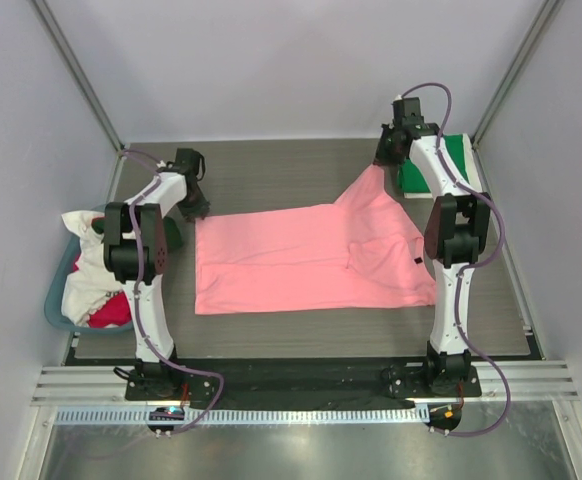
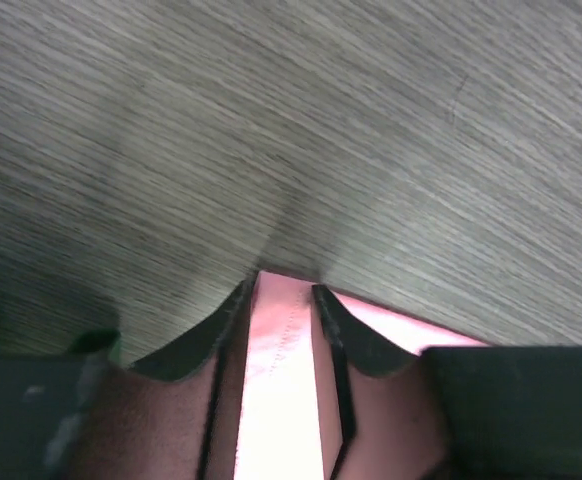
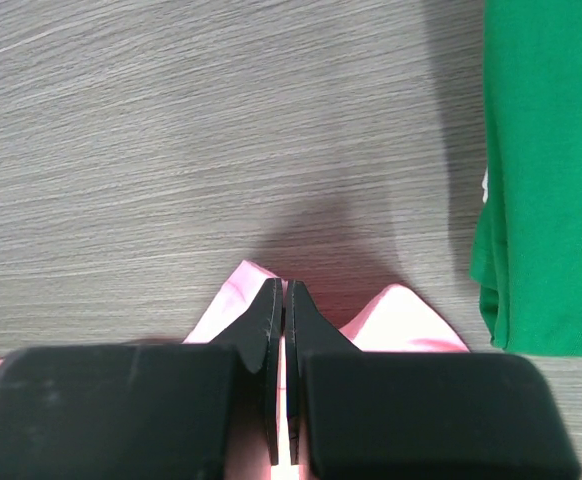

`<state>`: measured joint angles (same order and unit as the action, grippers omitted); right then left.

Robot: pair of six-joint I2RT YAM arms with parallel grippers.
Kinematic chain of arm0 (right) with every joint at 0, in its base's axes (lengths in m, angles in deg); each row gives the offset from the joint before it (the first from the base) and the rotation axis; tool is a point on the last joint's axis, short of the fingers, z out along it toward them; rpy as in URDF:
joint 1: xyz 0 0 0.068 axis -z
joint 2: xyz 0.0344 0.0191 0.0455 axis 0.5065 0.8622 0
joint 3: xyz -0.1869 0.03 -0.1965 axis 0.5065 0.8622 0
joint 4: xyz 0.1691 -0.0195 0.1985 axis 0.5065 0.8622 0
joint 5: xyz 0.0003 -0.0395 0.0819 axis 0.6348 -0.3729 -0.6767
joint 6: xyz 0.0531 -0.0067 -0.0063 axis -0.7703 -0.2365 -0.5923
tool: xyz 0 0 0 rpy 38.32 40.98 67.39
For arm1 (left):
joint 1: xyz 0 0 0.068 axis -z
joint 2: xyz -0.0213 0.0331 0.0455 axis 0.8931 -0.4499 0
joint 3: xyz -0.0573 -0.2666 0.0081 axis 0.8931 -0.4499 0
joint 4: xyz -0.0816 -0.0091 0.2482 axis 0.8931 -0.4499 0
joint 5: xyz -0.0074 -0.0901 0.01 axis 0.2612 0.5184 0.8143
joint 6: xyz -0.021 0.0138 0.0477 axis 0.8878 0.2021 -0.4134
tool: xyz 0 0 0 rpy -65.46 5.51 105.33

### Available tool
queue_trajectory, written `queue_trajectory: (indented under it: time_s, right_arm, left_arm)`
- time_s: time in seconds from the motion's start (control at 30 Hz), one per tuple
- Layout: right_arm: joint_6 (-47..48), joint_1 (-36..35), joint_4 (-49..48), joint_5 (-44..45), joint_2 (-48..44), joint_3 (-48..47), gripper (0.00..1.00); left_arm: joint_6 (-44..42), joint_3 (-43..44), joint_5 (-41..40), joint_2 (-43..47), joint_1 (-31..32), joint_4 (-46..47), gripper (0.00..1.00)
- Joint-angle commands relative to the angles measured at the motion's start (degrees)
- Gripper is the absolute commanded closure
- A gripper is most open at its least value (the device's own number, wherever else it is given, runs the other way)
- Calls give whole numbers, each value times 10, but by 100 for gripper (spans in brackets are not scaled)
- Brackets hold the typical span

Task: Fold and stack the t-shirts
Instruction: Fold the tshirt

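Note:
The robot's right gripper needs to put the lifted corner down on the salmon-pink t-shirt's flat body [image 1: 391, 274] near the dark neck label.
A salmon-pink t-shirt [image 1: 291, 262] lies spread flat across the middle of the table, its dark neck label [image 1: 414, 261] at the right. My right gripper [image 1: 386, 160] is shut on a far right corner of it and holds that corner lifted; its fingers [image 3: 284, 285] pinch the pink cloth [image 3: 401, 315]. My left gripper [image 1: 193, 208] sits low at the shirt's far left corner. In the left wrist view its jaws [image 2: 279, 285] stand apart with the hemmed corner [image 2: 276, 350] flat between them. A folded bright green t-shirt [image 1: 441, 160] lies at the back right, also in the right wrist view [image 3: 546, 180].
A teal tub [image 1: 56, 300] stands on the table at its left edge, holding white [image 1: 86, 265] and red [image 1: 116, 312] shirts. Grey walls close in the table at the back and sides. The arm bases stand at the near edge.

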<state>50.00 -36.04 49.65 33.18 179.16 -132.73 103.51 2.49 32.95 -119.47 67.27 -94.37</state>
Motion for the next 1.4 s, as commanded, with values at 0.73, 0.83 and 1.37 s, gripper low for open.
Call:
queue_trajectory:
  time_s: [0.73, 0.83, 1.37]
  right_arm:
    - [-13, -2, -94, -5, -291, 318, 99]
    - [-19, -4, -101, 1, -356, 392, 99]
    - [-110, 0, -107, 115, -643, 704, 99]
  left_arm:
    - [-22, -100, 69, 180, 2, 1, 100]
    - [-28, -143, 63, 223, 1, 3, 100]
    - [-12, -285, 54, 369, 1, 7, 100]
